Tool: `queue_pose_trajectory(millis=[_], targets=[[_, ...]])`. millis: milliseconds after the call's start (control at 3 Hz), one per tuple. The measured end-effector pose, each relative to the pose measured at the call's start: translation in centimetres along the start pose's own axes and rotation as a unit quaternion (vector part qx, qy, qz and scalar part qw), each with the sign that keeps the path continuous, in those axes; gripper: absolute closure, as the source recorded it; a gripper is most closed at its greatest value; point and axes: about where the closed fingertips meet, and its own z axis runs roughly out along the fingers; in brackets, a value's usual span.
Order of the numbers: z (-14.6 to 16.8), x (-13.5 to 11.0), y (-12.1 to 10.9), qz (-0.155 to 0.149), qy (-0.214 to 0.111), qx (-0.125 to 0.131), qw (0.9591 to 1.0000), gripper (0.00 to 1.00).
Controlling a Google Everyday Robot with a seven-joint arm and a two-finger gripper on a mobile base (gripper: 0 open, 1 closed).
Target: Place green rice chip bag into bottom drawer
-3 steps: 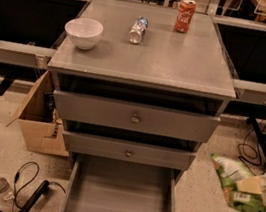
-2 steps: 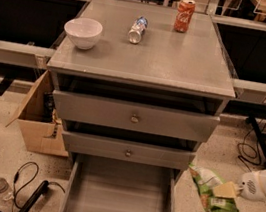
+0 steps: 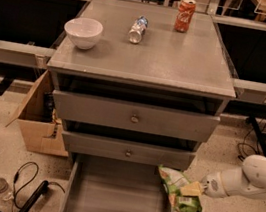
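Note:
I will let go of the green rice chip bag with my gripper inside the bottom drawer (image 3: 155,190), beside the side nearest the white arm.
The green rice chip bag (image 3: 178,190), crumpled green foil with pale patches, hangs over the right rim of the open bottom drawer (image 3: 120,197). My gripper (image 3: 194,189) comes in from the right on a white arm and is shut on the bag's right side, holding it above the drawer's right edge. The drawer is pulled out at the foot of the grey cabinet and its grey interior shows nothing inside.
On the cabinet top (image 3: 181,60) stand a white bowl (image 3: 83,32), a lying blue-and-silver can (image 3: 137,28) and a red soda can (image 3: 184,15). Two upper drawers with round knobs are shut. A cardboard box (image 3: 37,117) sits left of the cabinet; cables and a black object lie on the floor at left.
My gripper has carried the bag leftward from the floor area at the right to the right rim of the open bottom drawer.

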Motion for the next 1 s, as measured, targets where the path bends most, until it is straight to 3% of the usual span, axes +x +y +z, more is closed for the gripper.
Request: queue_pose_trajectory(millis=[667, 1000], targets=[[8.9, -1.2, 1.1, 0.006, -0.026, -0.057, 0.998, 1.0], [10.8, -1.6, 1.8, 0.008, -0.032, -0.073, 0.9968, 1.0]])
